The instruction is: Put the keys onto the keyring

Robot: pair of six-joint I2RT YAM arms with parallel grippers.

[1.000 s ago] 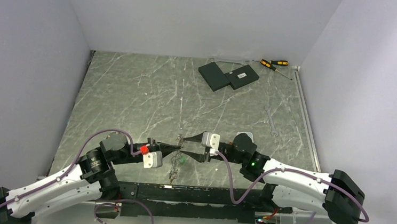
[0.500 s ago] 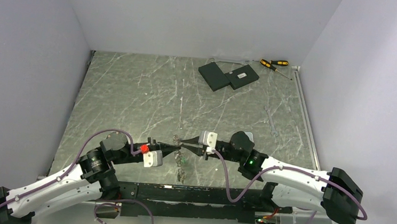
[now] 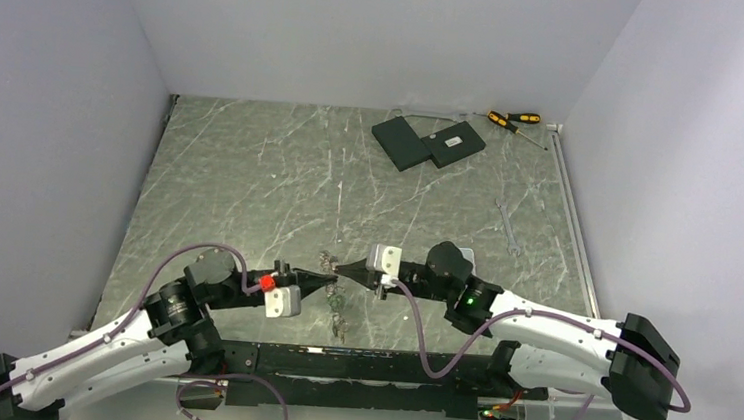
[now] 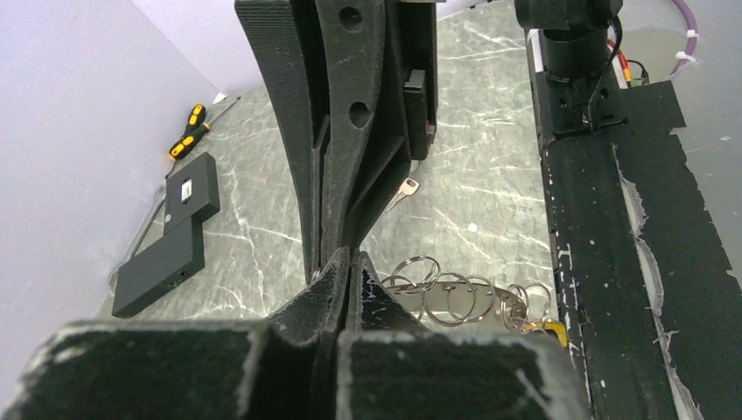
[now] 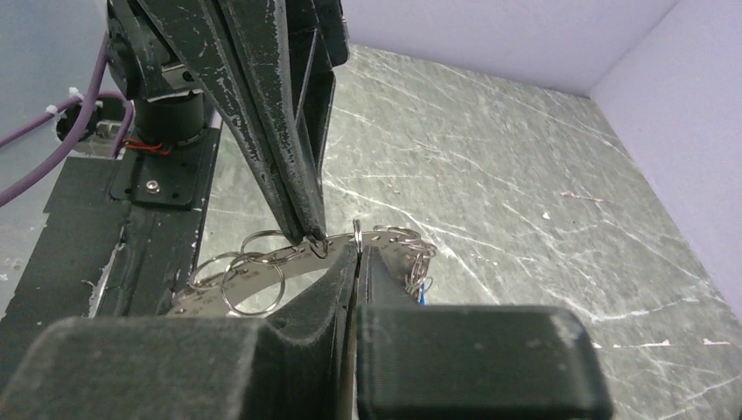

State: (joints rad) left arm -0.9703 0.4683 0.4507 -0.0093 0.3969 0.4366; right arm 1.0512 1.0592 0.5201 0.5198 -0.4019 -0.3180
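Next, my left gripper opens and takes the upright split ring (image 5: 357, 231), because it is pinching a small ring beside the upright split ring in my right gripper.
The keyring (image 5: 262, 262) is a flat grey metal band with holes, strung with several small split rings (image 4: 446, 293), and it hangs between the two gripper tips near the table's front edge. My left gripper (image 4: 350, 258) is shut, its tips pinching the band at a small ring (image 5: 317, 248). My right gripper (image 5: 357, 254) is shut on an upright split ring (image 5: 357, 229) of the keyring. In the top view the two tips (image 3: 336, 275) meet point to point. A yellow key head (image 4: 547, 330) and a blue one (image 5: 421, 296) dangle from the band. One loose silver key (image 4: 402, 192) lies on the table.
Two flat black slabs (image 3: 428, 142) and two yellow-and-black screwdrivers (image 3: 511, 120) lie at the far right. A small wrench (image 3: 508, 227) rests by the right edge. A black taped rail (image 3: 366, 365) runs along the near edge under both arms.
The right gripper has gone from open to shut and shifted a little left, closing on a split ring next to the left gripper's tips. The left arm barely moved.
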